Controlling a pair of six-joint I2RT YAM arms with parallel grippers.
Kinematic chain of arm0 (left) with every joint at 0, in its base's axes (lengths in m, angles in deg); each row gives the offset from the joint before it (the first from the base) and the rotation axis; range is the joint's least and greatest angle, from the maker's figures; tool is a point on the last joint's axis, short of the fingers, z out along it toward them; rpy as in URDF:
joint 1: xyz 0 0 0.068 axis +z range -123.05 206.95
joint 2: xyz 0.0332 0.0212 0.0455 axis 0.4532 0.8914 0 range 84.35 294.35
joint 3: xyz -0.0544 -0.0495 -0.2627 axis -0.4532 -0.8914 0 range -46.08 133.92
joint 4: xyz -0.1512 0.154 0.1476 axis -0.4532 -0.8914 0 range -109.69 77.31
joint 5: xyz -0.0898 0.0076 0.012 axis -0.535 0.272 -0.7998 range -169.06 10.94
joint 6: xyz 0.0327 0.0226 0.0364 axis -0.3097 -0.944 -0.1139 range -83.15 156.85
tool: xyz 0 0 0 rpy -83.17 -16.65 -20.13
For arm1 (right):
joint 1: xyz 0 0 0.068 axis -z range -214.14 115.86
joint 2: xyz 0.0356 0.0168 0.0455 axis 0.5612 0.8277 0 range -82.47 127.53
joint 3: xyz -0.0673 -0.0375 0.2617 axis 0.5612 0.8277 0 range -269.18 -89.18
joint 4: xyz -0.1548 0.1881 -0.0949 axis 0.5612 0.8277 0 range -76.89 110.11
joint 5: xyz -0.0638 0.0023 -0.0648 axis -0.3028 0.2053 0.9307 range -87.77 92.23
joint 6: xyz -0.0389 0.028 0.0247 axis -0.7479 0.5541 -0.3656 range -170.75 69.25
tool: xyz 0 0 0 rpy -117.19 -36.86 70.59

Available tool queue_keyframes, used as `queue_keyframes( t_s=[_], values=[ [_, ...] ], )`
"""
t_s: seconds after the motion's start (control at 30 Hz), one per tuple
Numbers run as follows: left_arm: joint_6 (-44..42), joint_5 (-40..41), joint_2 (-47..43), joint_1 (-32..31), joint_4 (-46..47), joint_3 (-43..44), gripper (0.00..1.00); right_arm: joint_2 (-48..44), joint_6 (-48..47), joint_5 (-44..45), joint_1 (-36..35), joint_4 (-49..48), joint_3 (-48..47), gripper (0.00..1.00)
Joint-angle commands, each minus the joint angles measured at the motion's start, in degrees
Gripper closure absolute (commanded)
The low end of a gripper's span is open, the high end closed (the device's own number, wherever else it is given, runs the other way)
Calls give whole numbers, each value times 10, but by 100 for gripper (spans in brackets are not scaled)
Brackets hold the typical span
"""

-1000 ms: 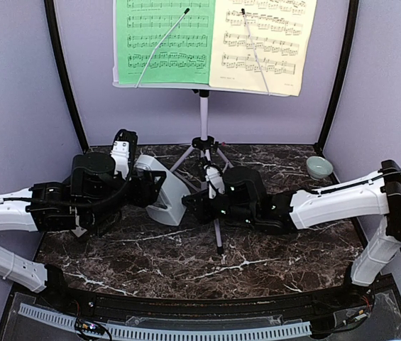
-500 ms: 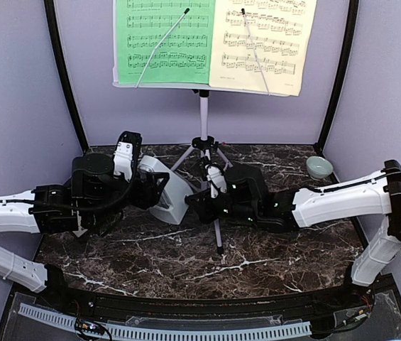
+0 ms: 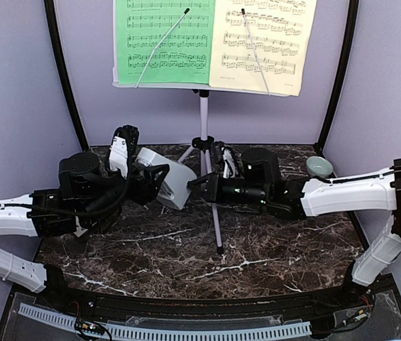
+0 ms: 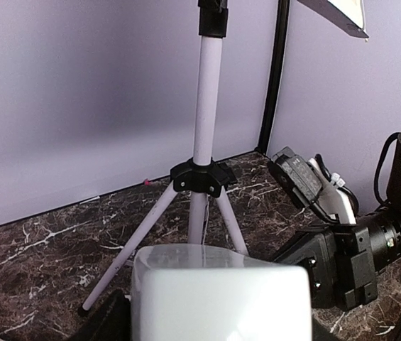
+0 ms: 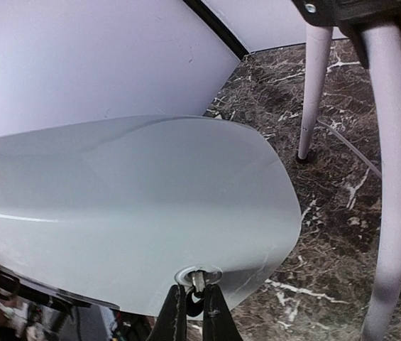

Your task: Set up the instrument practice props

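Note:
The light-grey metronome, now held tilted beside the tripod legs, will be put standing on the marble table (image 3: pixel 182 249) beside the front tripod leg's black foot by my left gripper.
The white tripod music stand (image 3: pixel 204 117) stands at the back centre, with the green music sheet (image 3: pixel 165 39) and the pale-yellow music sheet (image 3: pixel 260 39) side by side on its desk. My left gripper (image 3: pixel 149 183) is shut on the light-grey metronome (image 3: pixel 170 181) and holds it tilted, left of the tripod legs. In the left wrist view the metronome (image 4: pixel 221 291) fills the bottom. My right gripper (image 5: pixel 193 309) is shut on a small metal key (image 5: pixel 199 278) in the metronome's side (image 5: pixel 129 206).
A small pale-green bowl (image 3: pixel 319 167) sits at the back right corner. The tripod legs (image 5: pixel 392 177) spread over the dark marble table (image 3: pixel 186 256), close to my right fingers. Black frame posts (image 3: pixel 65 78) flank the purple back wall.
Both arms have shifted toward the back with the metronome, which now sits higher and nearer the tripod hub. My right jaws have closed onto the small key.

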Motion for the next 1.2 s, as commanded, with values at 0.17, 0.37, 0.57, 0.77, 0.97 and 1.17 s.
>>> queue_keyframes(
  t_s=[0.17,0.37,0.57,0.77,0.97,1.17],
  values=[
    [-70,-91,-39,-11,105,-16,99,32,262,-49,25,-233,26,100],
    [-72,-94,-55,-11,90,-26,99,44,357,-36,25,-315,57,100],
    [-60,-77,-66,-11,46,-22,99,55,444,-23,25,-376,88,100],
    [-68,-69,-66,-11,43,-20,99,76,494,-33,23,-402,78,100],
    [-14,-19,-46,-11,-3,-1,99,43,350,-53,24,-233,30,99],
    [92,27,-19,-10,-71,6,99,-22,179,-27,23,-52,49,55]
  ],
)
